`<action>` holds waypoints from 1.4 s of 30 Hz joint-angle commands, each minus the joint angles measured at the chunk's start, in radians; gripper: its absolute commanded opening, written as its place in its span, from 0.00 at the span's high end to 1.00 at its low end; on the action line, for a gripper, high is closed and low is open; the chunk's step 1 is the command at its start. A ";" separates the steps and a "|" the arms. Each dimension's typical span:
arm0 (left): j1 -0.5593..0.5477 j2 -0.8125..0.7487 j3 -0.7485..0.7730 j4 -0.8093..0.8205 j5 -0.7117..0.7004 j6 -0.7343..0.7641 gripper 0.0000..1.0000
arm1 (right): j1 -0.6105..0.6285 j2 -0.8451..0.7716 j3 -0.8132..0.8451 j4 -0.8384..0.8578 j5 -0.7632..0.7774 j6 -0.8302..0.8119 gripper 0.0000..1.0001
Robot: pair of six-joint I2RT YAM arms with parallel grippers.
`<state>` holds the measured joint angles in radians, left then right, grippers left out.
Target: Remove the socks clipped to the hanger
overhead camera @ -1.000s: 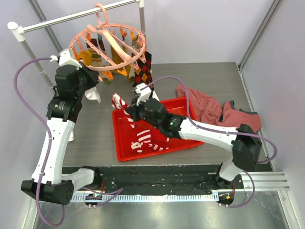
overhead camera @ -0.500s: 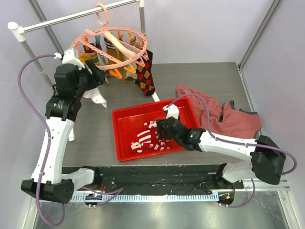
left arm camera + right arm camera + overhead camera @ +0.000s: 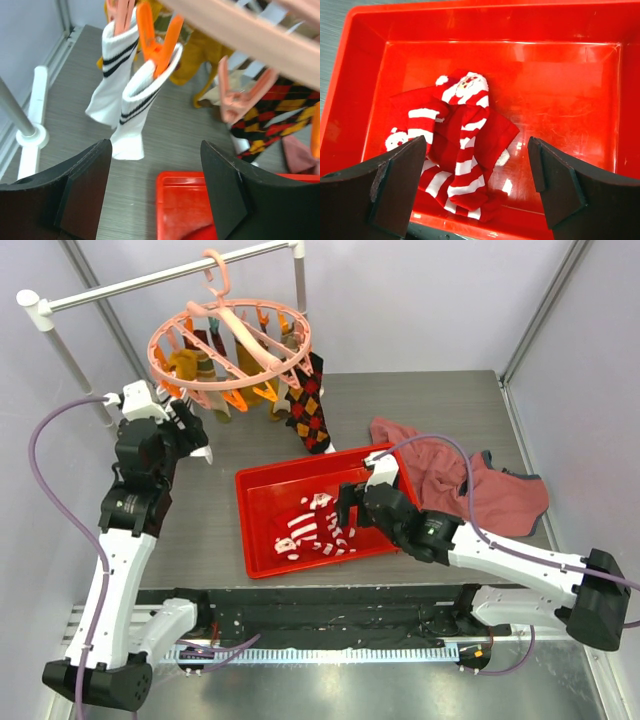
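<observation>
The white sock on the orange peg, the one nearer the red tray, should be gripped by my left gripper just below the dark bands [image 3: 203, 451] [image 3: 136, 123].
The salmon-pink round hanger [image 3: 230, 345] hangs by its hook from the white rail. Clipped to its pegs are two white socks with dark bands [image 3: 132, 97], mustard socks [image 3: 185, 365] and a dark argyle sock [image 3: 312, 412]. My left gripper [image 3: 190, 430] is open just below and in front of the white socks [image 3: 155, 157], apart from them, with nothing between its fingers. The red-and-white striped socks [image 3: 310, 530] lie loose in the red tray [image 3: 243, 525]. My right gripper [image 3: 350, 508] hovers open over them [image 3: 476, 147], holding nothing.
A large reddish-pink cloth [image 3: 450, 475] lies crumpled right of the tray. The white rail [image 3: 160, 280] and its upright posts stand at the back left; one post's base [image 3: 30, 135] is near my left gripper.
My right gripper dropped a striped sock into the tray, opened and drew back. My left gripper let go of a white sock, opened and pulled away; the hanger swung.
</observation>
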<state>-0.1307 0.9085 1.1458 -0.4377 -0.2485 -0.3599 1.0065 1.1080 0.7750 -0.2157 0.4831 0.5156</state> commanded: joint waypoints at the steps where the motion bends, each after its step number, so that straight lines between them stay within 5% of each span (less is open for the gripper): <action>1: 0.023 0.021 -0.046 0.152 -0.045 0.099 0.25 | 0.001 -0.046 0.029 0.015 -0.020 -0.025 0.09; 10: 0.226 0.084 -0.057 0.212 0.242 0.136 0.23 | 0.003 -0.100 0.033 0.047 -0.077 -0.029 0.11; 29: 0.249 0.188 -0.058 0.300 0.446 0.145 0.30 | 0.001 -0.151 0.041 0.079 -0.075 -0.069 0.11; 42: 0.258 0.016 -0.288 0.396 0.046 0.119 0.21 | 0.003 -0.151 0.021 0.105 -0.092 -0.080 0.11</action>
<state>0.1123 0.9031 0.8635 -0.1505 -0.0429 -0.2333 1.0065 0.9775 0.7761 -0.1658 0.3935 0.4488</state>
